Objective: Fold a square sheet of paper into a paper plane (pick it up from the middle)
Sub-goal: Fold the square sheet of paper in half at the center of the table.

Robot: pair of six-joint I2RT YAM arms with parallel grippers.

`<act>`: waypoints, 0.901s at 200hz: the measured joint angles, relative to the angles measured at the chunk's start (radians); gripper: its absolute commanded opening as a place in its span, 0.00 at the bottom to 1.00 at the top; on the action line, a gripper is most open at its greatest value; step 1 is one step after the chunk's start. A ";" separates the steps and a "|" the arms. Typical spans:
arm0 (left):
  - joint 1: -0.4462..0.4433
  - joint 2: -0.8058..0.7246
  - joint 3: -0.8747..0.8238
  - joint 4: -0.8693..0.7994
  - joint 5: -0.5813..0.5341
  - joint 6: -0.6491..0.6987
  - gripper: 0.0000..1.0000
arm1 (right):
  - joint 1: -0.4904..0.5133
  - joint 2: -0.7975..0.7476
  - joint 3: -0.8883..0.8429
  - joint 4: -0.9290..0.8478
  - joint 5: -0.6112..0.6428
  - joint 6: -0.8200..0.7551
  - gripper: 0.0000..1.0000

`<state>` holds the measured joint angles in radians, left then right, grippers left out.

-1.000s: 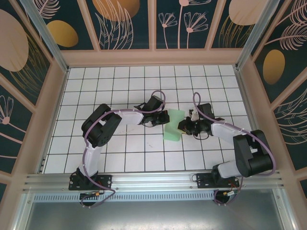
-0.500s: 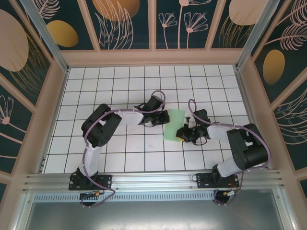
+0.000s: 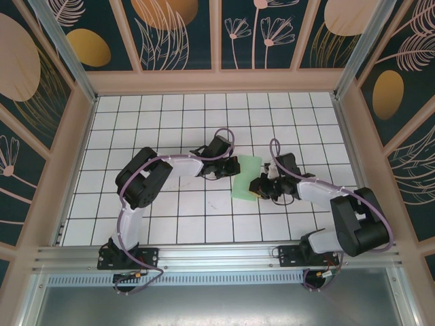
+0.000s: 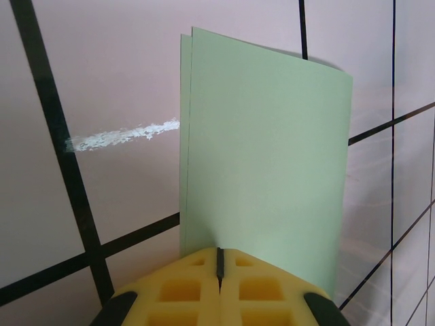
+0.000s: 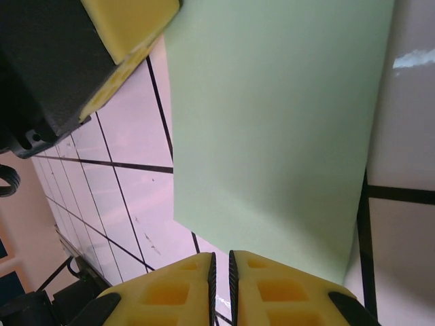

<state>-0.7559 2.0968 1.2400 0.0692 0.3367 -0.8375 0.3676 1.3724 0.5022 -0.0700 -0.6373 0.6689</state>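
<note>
I will open my left gripper, shut over the folded paper's flat side, inward of its layered side, back off and take the top layer's edge (image 4: 187,221).
The square sheet of paper (image 3: 246,175) is pale mint green and folded in half into a tall rectangle on the white grid table (image 3: 170,122). My left gripper (image 3: 233,170) is at its left edge. In the left wrist view the yellow pads (image 4: 183,285) are shut on the paper (image 4: 265,149), whose two layers show along one edge. My right gripper (image 3: 255,188) sits at the paper's lower right corner. In the right wrist view its jaws (image 5: 221,257) stand nearly together with only a thin slit and nothing between them, and the paper (image 5: 272,136) lies just ahead. The left gripper's pad (image 5: 132,27) shows at its far corner.
A white scuff mark (image 4: 122,136) streaks the table beside the paper. Wooden frame walls (image 3: 217,81) and patterned panels enclose the grid table on three sides. A metal rail (image 3: 217,258) with both arm bases runs along the near edge.
The right gripper has slid a little down and left along the paper's right side, and its elbow has swung. The left gripper and the paper stay put.
</note>
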 measured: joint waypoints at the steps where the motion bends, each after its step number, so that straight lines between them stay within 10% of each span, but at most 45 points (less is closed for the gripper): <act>1: 0.000 0.000 0.000 0.000 0.000 0.000 0.03 | 0.000 0.000 -0.001 0.001 0.000 0.000 0.18; 87: 0.000 0.000 0.000 0.000 0.001 0.000 0.04 | 0.006 0.017 -0.073 0.007 0.003 0.018 0.20; 180: -0.003 -0.134 -0.006 -0.087 -0.059 0.004 0.53 | -0.108 -0.103 0.039 -0.066 0.127 -0.034 0.45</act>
<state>-0.7589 1.9629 1.2339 -0.0181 0.2775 -0.8337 0.2600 1.2690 0.5407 -0.1356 -0.5102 0.6346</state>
